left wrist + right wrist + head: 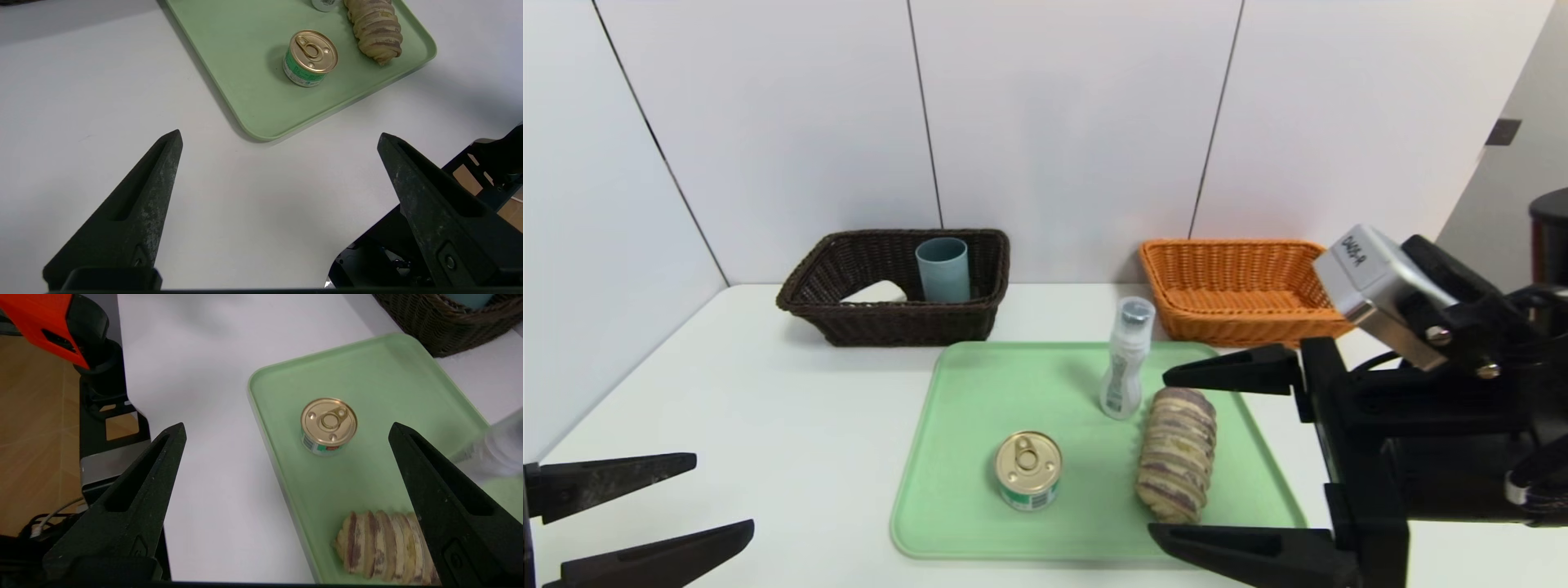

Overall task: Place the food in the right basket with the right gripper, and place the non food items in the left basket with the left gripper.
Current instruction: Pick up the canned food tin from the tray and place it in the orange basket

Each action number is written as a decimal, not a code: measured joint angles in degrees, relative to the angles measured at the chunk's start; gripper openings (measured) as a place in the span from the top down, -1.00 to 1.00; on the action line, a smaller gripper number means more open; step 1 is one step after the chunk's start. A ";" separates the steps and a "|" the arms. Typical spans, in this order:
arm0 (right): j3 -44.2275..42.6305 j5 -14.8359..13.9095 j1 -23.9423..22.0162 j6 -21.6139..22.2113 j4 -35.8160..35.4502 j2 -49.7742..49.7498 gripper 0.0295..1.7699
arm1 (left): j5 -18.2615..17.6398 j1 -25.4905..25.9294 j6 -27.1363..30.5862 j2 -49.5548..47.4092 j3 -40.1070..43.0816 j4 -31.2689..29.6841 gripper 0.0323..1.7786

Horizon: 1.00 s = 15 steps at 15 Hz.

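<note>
I should close my right gripper on the sides of the tin can (1028, 488) (324, 443), a little below its gold lid, because the tin can is food.
A tin can (1028, 471) with a gold lid, a swirled bread roll (1178, 464) and a small white bottle (1125, 359) stand on the green tray (980, 392). My right gripper (1161, 455) hangs open over the tray's right side, above the roll (388, 547), with nothing between its fingers; the can (329, 425) lies ahead of it. At the table's front left, my left gripper (723, 494) is open and empty, short of the tray (245, 61) and can (311, 58). The dark left basket (890, 322) holds a blue-grey cup (943, 269) and a white soap bar (878, 292). Nothing shows inside the orange right basket (1233, 322).
Both baskets stand at the back against the white wall, the dark one left of the tray, the orange one right. Bare white table lies between the left gripper and the tray. The table's near edge and the robot's base show in the wrist views.
</note>
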 joint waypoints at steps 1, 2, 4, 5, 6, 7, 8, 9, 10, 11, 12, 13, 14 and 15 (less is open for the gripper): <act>1.18 -0.02 0.72 -0.56 -3.45 1.63 -0.93 | -0.09 0.35 0.06 0.06 -0.09 0.00 -0.90; 2.41 -0.07 1.37 -1.17 -6.90 3.32 -0.93 | -0.09 0.52 0.06 0.11 -0.11 0.02 -0.90; 4.22 -0.20 2.40 -1.66 -12.11 6.23 -0.93 | 0.22 0.83 0.06 0.00 -0.12 0.05 -0.90; 4.84 -0.24 2.68 -1.72 -14.18 7.53 -0.93 | 0.26 1.02 0.17 -0.05 -0.12 0.16 -0.90; 5.29 -0.35 2.85 -1.69 -16.35 8.83 -0.93 | 0.26 1.34 0.27 -0.16 -0.12 0.28 -0.90; 5.81 -0.46 2.99 -1.52 -18.75 10.26 -0.93 | 0.26 1.55 0.22 -0.27 -0.11 0.35 -0.90; 6.30 -0.63 3.04 -1.30 -21.15 11.67 -0.93 | 0.28 1.76 0.27 -0.30 -0.01 0.35 -0.90; 6.85 -0.88 3.07 -1.06 -23.47 13.08 -0.93 | 0.22 1.88 0.27 -0.33 0.09 0.35 -0.90; 7.49 -1.45 3.07 -0.91 -25.64 14.59 -0.93 | 0.13 1.90 0.28 -0.33 0.13 0.38 -0.90; 7.83 -2.41 3.10 -0.39 -27.08 15.95 -0.93 | 0.13 1.93 0.28 -0.33 0.18 0.35 -0.90; 8.07 -3.68 3.10 0.82 -28.20 17.24 -0.93 | 0.13 1.95 0.28 -0.30 0.22 0.35 -0.90; 8.20 -4.62 3.10 2.15 -29.46 18.47 -0.93 | 0.13 1.97 0.27 -0.30 0.22 0.33 -0.90; 8.44 -5.07 3.10 2.91 -30.93 19.74 -0.93 | 0.13 1.97 0.27 -0.27 0.22 0.27 -0.90; 8.75 -5.32 3.10 3.11 -32.31 20.87 -0.93 | 0.13 1.97 0.28 -0.24 0.22 0.27 -0.90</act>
